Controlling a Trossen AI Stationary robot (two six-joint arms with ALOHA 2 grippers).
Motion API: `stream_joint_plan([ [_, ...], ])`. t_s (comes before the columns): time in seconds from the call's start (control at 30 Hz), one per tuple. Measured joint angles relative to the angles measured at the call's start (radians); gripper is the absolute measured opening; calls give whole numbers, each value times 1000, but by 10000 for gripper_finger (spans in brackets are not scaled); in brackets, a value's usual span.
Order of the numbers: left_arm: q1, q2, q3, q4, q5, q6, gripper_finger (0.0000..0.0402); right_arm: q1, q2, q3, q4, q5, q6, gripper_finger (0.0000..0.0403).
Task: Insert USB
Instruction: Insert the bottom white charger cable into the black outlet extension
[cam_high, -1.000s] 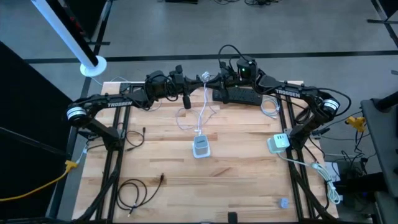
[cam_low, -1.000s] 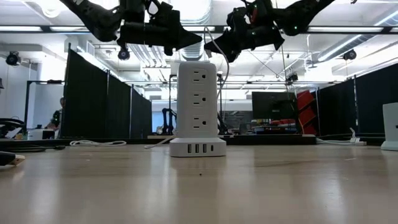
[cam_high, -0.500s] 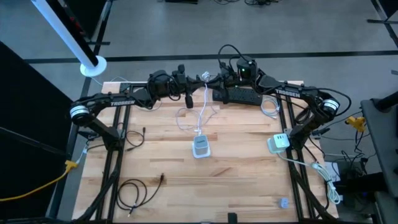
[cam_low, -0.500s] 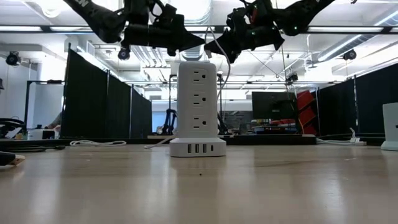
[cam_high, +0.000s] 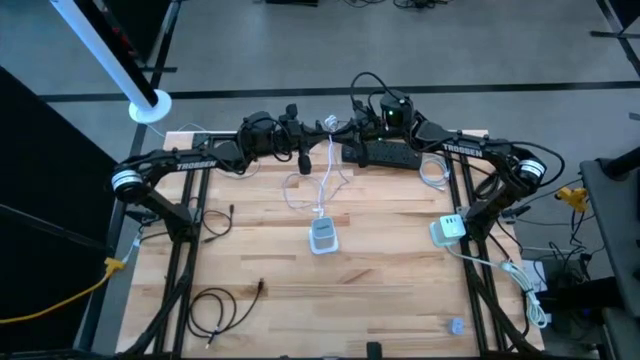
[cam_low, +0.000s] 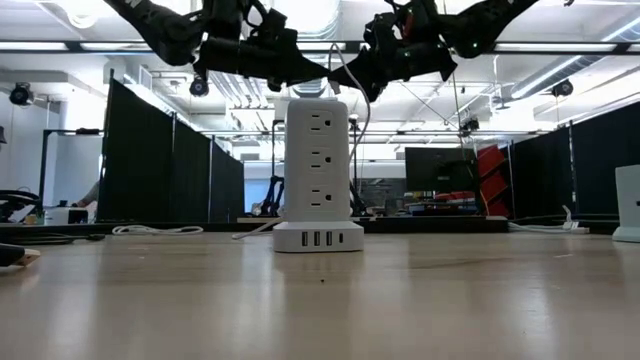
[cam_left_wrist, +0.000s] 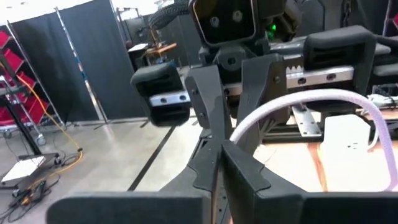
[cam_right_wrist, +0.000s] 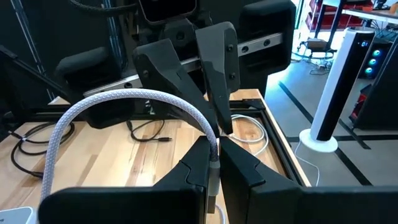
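My left gripper's fingers are touching just the edge of the cable in my right gripper, so next my left gripper opens, reaches deeper and closes around the plug's neck (cam_right_wrist: 214, 172).
A white power tower (cam_high: 322, 236) stands upright mid-table, its row of USB ports (cam_low: 318, 238) in its base. A white braided cable (cam_high: 325, 175) runs from the tower up to the far middle of the table. There my two grippers meet tip to tip, high above the wood. My right gripper (cam_right_wrist: 214, 158) is shut on the cable. My left gripper (cam_left_wrist: 217, 163) points at it from the table's left, fingers together, tips right at the right gripper's tips. The cable's plug shows at the right gripper's fingertips. My left gripper's tips (cam_left_wrist: 231, 163) stand against the spot where the cable leaves the right fingers; I cannot tell whether they touch it. My right gripper pinches the cable near its upper end (cam_right_wrist: 214, 163) between its two fingers, reaching about level from the table's right. From there the cable arches up (cam_right_wrist: 143, 96) and hangs slack toward the tower.
A black power strip (cam_high: 385, 155) and a coiled white cord (cam_high: 432, 175) lie at the far side. A white charger block (cam_high: 447, 230) sits at the right edge, loose black cables (cam_high: 215, 310) at the near left, a small grey piece (cam_high: 456, 326) at the near right.
My left gripper has tipped and rolled slightly, bringing its fingertips closer to the right gripper's tips. The cable and the tower have stayed as they were.
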Motion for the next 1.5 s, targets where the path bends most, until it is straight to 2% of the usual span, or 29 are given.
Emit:
stream_joint_plan([
  [0.27,-7,6,0,-19,-11,18,83,0,0,-1,-6,15,9,10],
  [0.47,-8,9,0,4,-11,16,99,0,-2,-1,-20,15,-1,10],
  [0.83,-18,9,-1,38,63,-34,62,0,-2,-1,-51,29,-5,10],
  [1.07,-19,23,14,45,87,-71,6,0,-2,-1,-56,29,-15,10],
  [1.33,-20,50,61,12,79,-20,4,0,-1,-1,-62,25,-15,10],
  [1.5,-20,-8,112,-172,-8,87,13,0,-1,-1,-69,25,-11,10],
])
